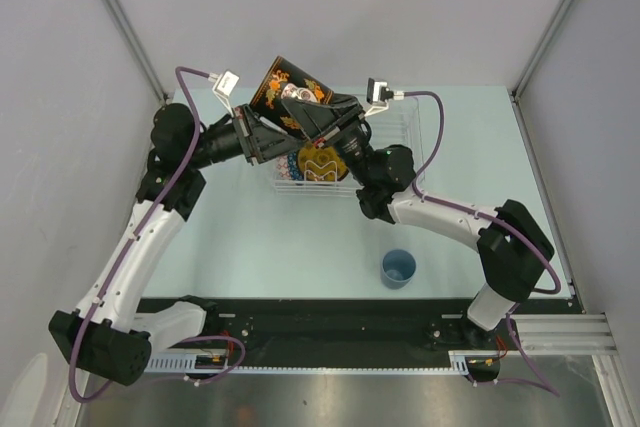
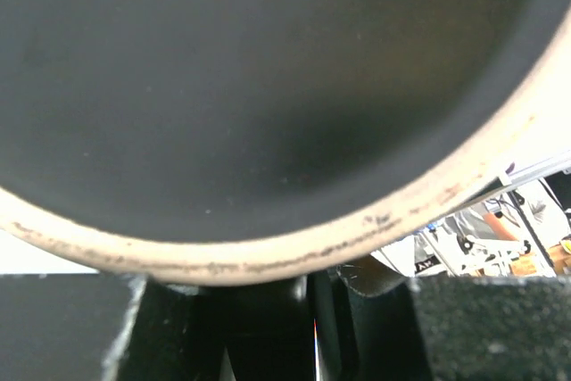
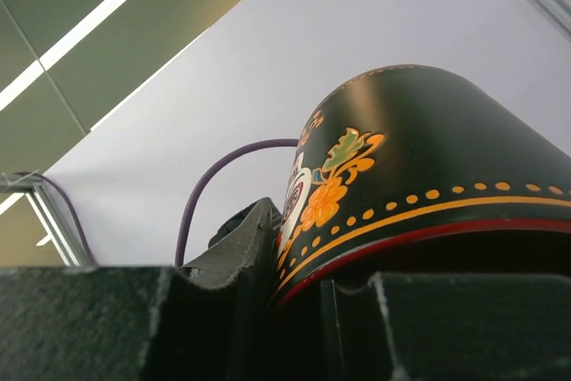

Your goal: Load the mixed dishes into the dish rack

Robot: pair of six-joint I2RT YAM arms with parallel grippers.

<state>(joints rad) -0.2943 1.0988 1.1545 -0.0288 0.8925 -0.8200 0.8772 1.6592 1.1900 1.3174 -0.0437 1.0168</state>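
My left gripper is to set the black floral mug down in the dish rack's empty end (image 1: 396, 141), behind the light-blue cup.
The black round floral cup (image 1: 285, 82) is held tilted in the air over the left end of the dish rack (image 1: 412, 125). My right gripper (image 1: 322, 133) is shut on its edge; the right wrist view shows the flowered rim (image 3: 428, 158) pinched between the fingers (image 3: 241, 265). My left gripper (image 1: 284, 128) meets the cup from the left. In the left wrist view its dark underside with a beige foot ring (image 2: 268, 86) fills the frame, and the jaws sit nearly together on its handle. A yellow saucer (image 1: 322, 162) and a white dish with a blue-and-red pattern (image 1: 290, 169) stand in the rack.
A small light-blue cup (image 1: 398, 268) stands upright on the table in front of the rack, near the right arm's forearm. Grey walls close in the table at the back and on both sides. The arms' cables loop above the rack.
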